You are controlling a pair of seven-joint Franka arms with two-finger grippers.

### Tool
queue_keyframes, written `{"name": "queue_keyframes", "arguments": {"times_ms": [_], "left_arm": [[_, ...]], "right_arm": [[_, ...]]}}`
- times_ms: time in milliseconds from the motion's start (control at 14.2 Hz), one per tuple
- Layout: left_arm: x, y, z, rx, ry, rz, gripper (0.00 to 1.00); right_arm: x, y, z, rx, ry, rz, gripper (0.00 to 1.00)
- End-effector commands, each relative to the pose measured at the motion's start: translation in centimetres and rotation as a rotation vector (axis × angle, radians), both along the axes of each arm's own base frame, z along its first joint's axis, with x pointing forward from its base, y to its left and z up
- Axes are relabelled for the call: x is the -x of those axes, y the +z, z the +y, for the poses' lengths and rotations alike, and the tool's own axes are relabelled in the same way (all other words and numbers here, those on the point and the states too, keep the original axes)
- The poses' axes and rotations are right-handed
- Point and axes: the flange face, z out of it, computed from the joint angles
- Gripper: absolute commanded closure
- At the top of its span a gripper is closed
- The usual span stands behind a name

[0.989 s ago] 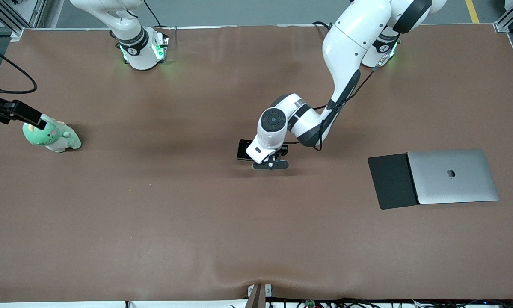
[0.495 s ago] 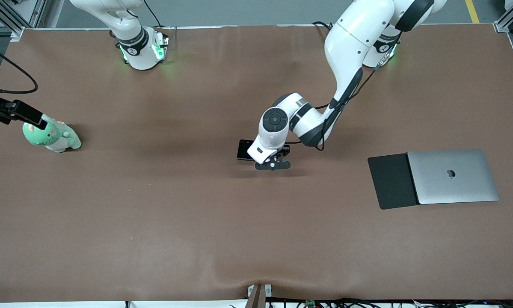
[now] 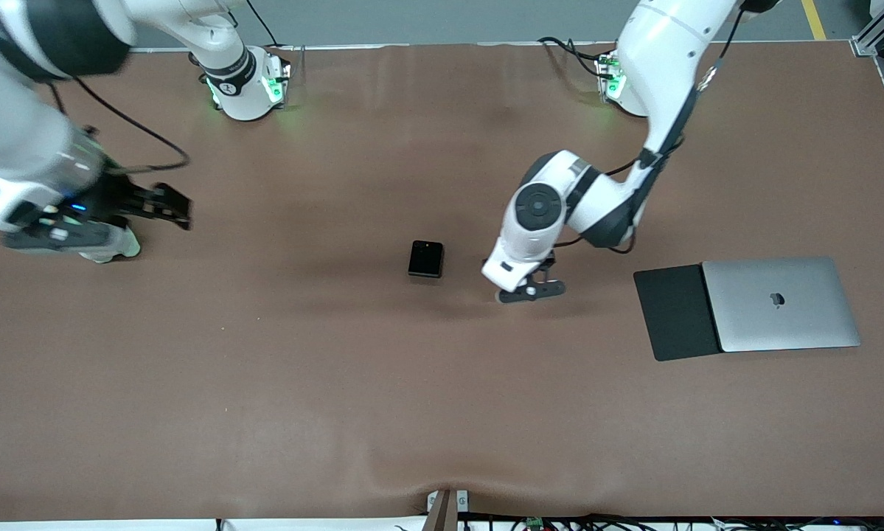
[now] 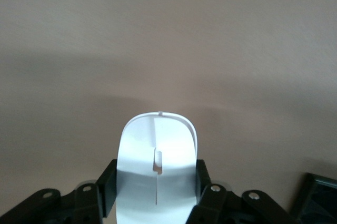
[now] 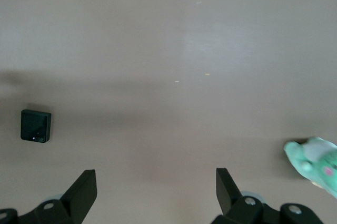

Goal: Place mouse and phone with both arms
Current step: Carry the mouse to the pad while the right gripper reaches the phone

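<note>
I need to set the white mouse with my left gripper on the uncovered middle of the black mouse pad (image 3: 677,314) beside the laptop. The mouse now hangs low over the bare table.
My left gripper (image 3: 528,286) is shut on the white mouse (image 4: 156,168), one finger on each side. It hangs low over the bare table between the phone (image 3: 426,259) and the black mouse pad (image 3: 676,312). The hand hides the mouse in the front view. The phone, a small black glossy slab, lies flat on the table mid-way along it and also shows in the right wrist view (image 5: 36,126). My right gripper (image 3: 175,209) is open and empty, shown too in the right wrist view (image 5: 156,192). It is over the table at the right arm's end, beside a green plush toy (image 3: 113,249).
A closed silver laptop (image 3: 779,304) lies on part of the mouse pad at the left arm's end. The green toy also shows in the right wrist view (image 5: 314,166). A dark glossy corner (image 4: 317,198) sits at the edge of the left wrist view.
My left gripper has moved off from beside the phone toward the mouse pad, leaving the phone fully uncovered. My right arm has swung in over the table by the toy.
</note>
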Motion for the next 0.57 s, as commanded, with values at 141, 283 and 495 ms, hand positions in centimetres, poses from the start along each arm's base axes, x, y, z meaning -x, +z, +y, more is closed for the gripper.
{"name": "queue_keyframes", "arguments": {"times_ms": [141,283,495], "left_arm": [[-1.0,3.4,10.4,-0.033,-0.04,-0.014,0.74],[-1.8,4.0,13.9,-0.034,-0.053,-0.015,0.75],[-3.9,3.7,20.1,-0.03,-0.092,-0.005,0.75]], "right_arm": [[-1.9,-9.9,8.0,0.023,0.099,0.072,0.0],[-1.5,-13.9,11.2,-0.016,0.122,0.101,0.0],[0.2,-19.3,17.4,-0.029,0.038,0.114,0.0]]}}
